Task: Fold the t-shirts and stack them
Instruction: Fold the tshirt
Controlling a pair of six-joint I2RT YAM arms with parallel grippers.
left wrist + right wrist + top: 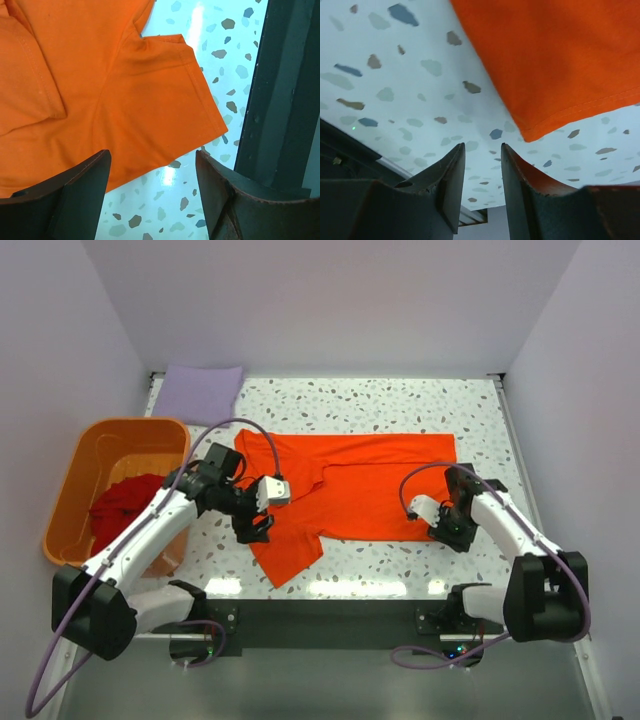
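Note:
The robot's left gripper needs to next move to the sleeve's tub-side edge (268, 574) (206, 140), close beside its stitched hem, and grab the bright orange t-shirt there.
The bright orange t-shirt (370, 485) lies spread flat across the middle of the table, one sleeve reaching toward the near edge. My left gripper (255, 528) is open and empty just over that sleeve's edge; in the left wrist view the sleeve (125, 100) lies ahead of the gripper (152, 165), apart from it. My right gripper (440, 532) hovers beside the shirt's near right hem corner (560, 65); its jaws (483, 150) stand a little apart with nothing between them. The pale lavender shirt (200, 392) lies folded at the far left. The darker red shirt (125, 502) is crumpled in the tub.
A rigid orange plastic tub (70, 490) stands at the left edge of the speckled table. A black strip (320, 625) runs along the near edge between the arm bases and also shows in the left wrist view (285, 100). White walls enclose the table.

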